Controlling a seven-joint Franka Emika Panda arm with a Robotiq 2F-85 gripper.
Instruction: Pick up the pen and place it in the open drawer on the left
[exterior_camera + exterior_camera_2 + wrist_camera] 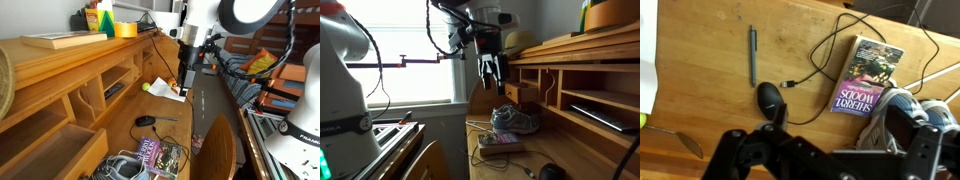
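Observation:
The gripper needs to next move down to the middle of the pen (168,119) (753,54) by the black mouse and close there.
The pen (753,55) is slim and dark and lies flat on the wooden desk, just above the black mouse (770,97) in the wrist view. In an exterior view it shows as a thin line (166,119) beside the mouse (146,121). My gripper (185,75) hangs well above the desk, open and empty, and also shows in the exterior view (492,70). In the wrist view its fingers (830,158) are spread wide at the bottom edge. The open drawer (60,150) of light-brown wood juts out at the lower left.
A paperback book (868,75) and a grey shoe (905,110) lie beside the mouse, with a black cable (825,50) looping between them. A white paper (166,89) with a small yellow-green item (147,87) lies further along the desk. Cubbyholes (110,85) line the desk's back.

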